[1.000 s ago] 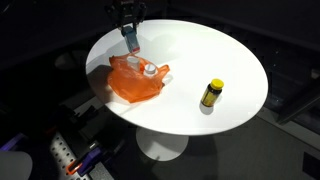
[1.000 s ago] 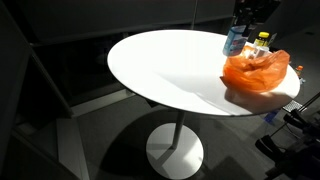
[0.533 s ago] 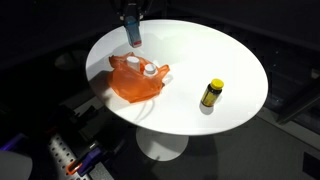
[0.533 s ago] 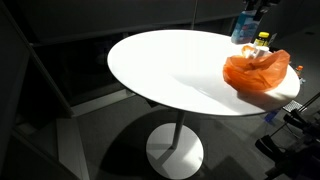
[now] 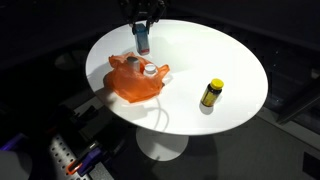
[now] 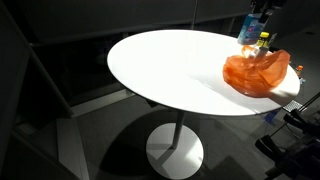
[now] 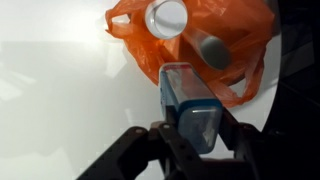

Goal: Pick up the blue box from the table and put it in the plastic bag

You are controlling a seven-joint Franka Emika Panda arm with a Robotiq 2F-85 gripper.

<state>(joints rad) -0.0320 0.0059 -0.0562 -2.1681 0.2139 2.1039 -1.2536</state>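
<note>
My gripper is going to let go of the blue box in the orange plastic bag (image 5: 139,61) (image 7: 178,50), just behind the bottle with the white cap.
My gripper (image 5: 143,33) is shut on the blue box (image 5: 143,40) and holds it in the air above the back of the round white table (image 5: 230,60), just behind the orange plastic bag (image 5: 133,82). In the other exterior view the box (image 6: 252,25) hangs above and behind the bag (image 6: 256,72). In the wrist view the box (image 7: 186,103) sits between my fingers (image 7: 196,138), with the bag (image 7: 235,45) lying beyond it. A white-capped bottle (image 7: 167,17) and a grey item (image 7: 211,52) lie in the bag.
A dark bottle with a yellow cap (image 5: 211,94) stands on the table to the right of the bag. The table edge drops to a dark floor. Equipment (image 5: 70,160) stands low beside the table.
My gripper has lifted the blue box higher and carried it sideways along the back of the table, closer to a spot above the bag's rear. The bag and the dark bottle have not moved.
</note>
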